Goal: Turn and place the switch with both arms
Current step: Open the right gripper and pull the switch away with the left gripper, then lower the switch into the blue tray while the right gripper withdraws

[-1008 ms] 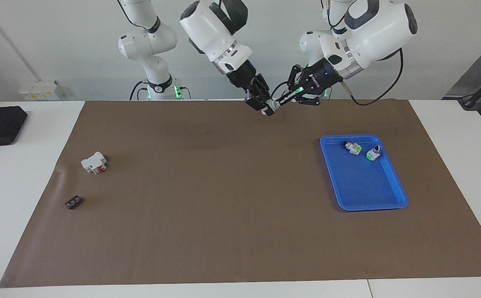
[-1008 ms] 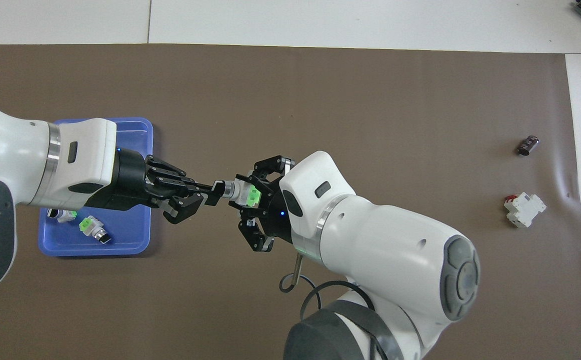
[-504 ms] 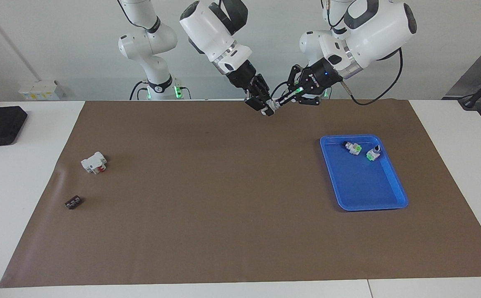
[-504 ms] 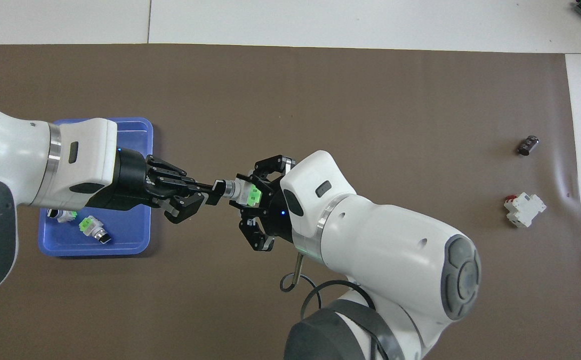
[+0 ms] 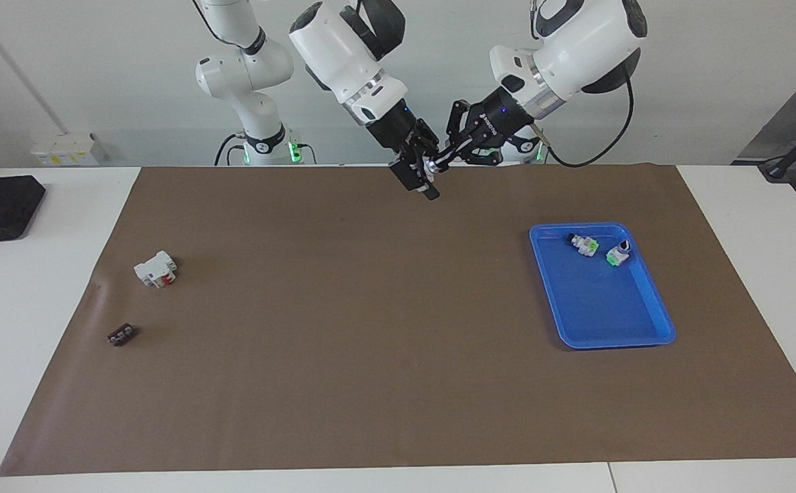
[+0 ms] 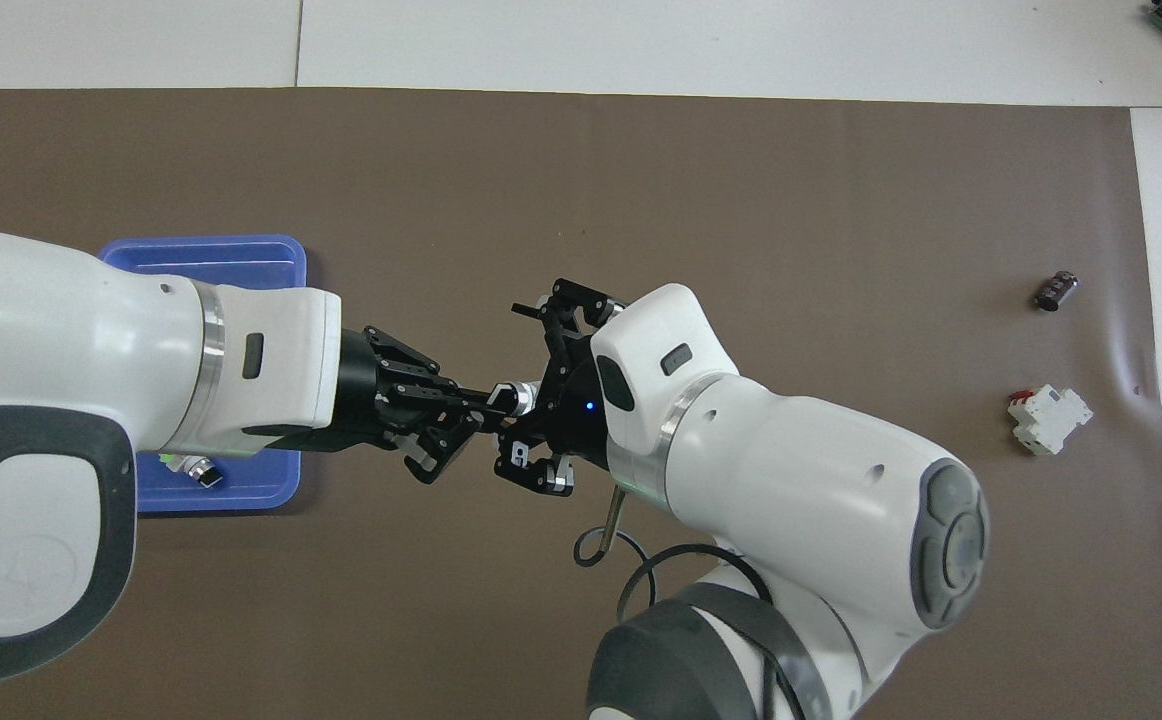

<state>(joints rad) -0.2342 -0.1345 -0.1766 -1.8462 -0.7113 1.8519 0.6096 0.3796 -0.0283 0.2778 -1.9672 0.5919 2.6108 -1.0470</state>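
Note:
Next, my left gripper releases the switch near the middle of the blue tray (image 6: 228, 376), setting it free close to the white-and-green switches. The switch now hangs over the middle of the brown mat.
The switch (image 5: 429, 166) (image 6: 513, 393) hangs in the air between the two grippers, over the middle of the brown mat. Only a small white and silver part of it shows. My left gripper (image 5: 439, 161) (image 6: 491, 400) is shut on its end. My right gripper (image 5: 424, 172) (image 6: 521, 390) meets it head-on, its fingers spread wide to either side of the switch and not pressing on it.
A blue tray (image 5: 603, 301) (image 6: 241, 270) lies toward the left arm's end, holding two white-and-green switches (image 5: 583, 244) (image 5: 617, 255). Toward the right arm's end lie a white block with a red part (image 5: 156, 269) (image 6: 1046, 418) and a small black part (image 5: 121, 335) (image 6: 1055, 290).
The right gripper has opened and let go of the switch. Both grippers have shifted a little toward the right arm's end; the left arm reaches farther in, still holding the switch.

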